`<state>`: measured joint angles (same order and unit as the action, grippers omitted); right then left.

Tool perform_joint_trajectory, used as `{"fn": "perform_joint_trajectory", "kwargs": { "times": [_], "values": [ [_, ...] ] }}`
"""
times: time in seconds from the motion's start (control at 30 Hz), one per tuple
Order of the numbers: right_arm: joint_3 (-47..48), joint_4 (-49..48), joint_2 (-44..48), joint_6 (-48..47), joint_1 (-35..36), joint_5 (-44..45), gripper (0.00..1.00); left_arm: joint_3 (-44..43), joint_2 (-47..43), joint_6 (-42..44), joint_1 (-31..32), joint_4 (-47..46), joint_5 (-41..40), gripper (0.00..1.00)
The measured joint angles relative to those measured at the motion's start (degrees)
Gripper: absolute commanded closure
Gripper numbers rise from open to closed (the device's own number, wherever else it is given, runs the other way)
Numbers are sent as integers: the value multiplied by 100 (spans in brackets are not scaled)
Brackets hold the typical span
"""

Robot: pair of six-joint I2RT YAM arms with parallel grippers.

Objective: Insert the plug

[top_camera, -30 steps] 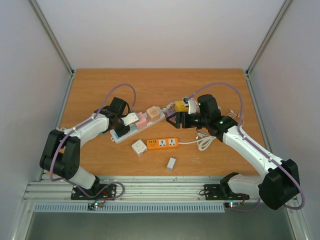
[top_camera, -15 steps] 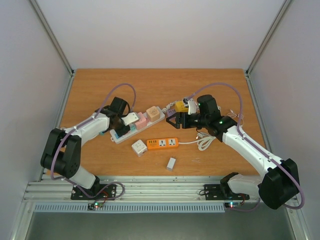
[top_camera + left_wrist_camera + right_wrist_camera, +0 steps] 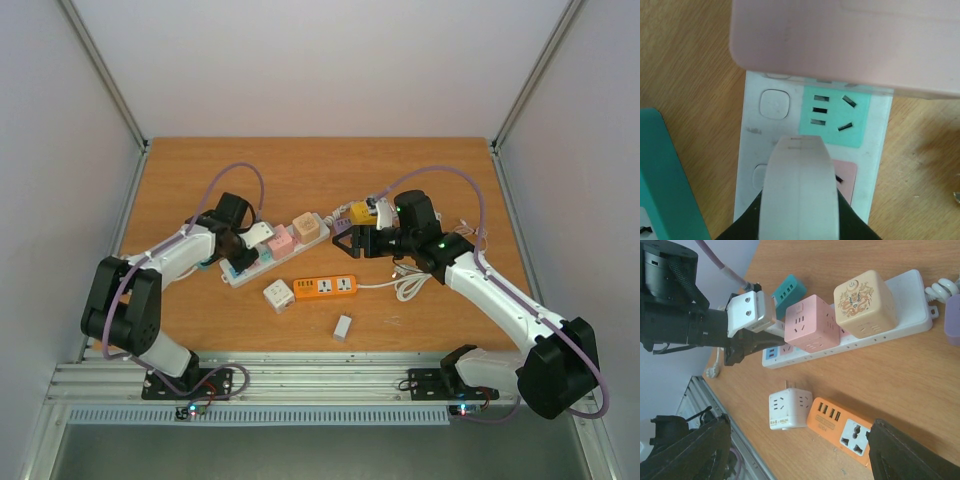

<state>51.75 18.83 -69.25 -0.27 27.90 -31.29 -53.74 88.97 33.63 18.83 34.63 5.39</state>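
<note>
The white plug, now held just above the strip, will be released by my left gripper at the pink socket (image 3: 256, 266) (image 3: 800, 207) next to the teal socket on the white power strip.
My left gripper (image 3: 252, 245) is shut on a white plug (image 3: 263, 233) and holds it just above the white power strip (image 3: 262, 262). In the left wrist view the plug (image 3: 799, 185) sits between my black fingers (image 3: 747, 222), over the strip's (image 3: 752, 165) pink socket (image 3: 846, 181) and below the free teal socket (image 3: 836, 117). A pink cube (image 3: 850, 40) is plugged in beyond it. A beige cube (image 3: 307, 228) is plugged further along. My right gripper (image 3: 350, 240) is open and empty near the strip's right end. Its view shows the plug (image 3: 750, 312) and strip (image 3: 905, 315).
A white cube adapter (image 3: 277, 294) and an orange strip (image 3: 325, 288) lie in front of the power strip, with a small white adapter (image 3: 343, 327) nearer me. A teal adapter (image 3: 790, 290) lies behind the strip. A yellow block (image 3: 360, 212) and coiled white cable (image 3: 410, 285) sit by the right arm.
My left gripper has shifted slightly left along the strip with the white plug still in it. The right arm has hardly moved.
</note>
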Motion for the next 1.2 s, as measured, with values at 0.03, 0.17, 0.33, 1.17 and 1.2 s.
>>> {"fn": "perform_joint_trajectory", "kwargs": {
  "times": [0.03,0.17,0.33,1.17,1.2],
  "values": [
    [0,-2,0,0,0,0,25,0,0,-55,-24,0,50,100],
    [-7,-4,2,0,0,7,24,-11,31,-396,-50,0,81,100],
    [-28,-35,2,0,-26,42,24,9,55,-745,28,-157,96,100],
    [-37,-39,0,4,-92,44,24,153,-470,-1154,407,-267,212,41],
    [-37,-39,0,2,-92,44,24,105,-522,-1169,407,-205,210,42]
  ]
}}
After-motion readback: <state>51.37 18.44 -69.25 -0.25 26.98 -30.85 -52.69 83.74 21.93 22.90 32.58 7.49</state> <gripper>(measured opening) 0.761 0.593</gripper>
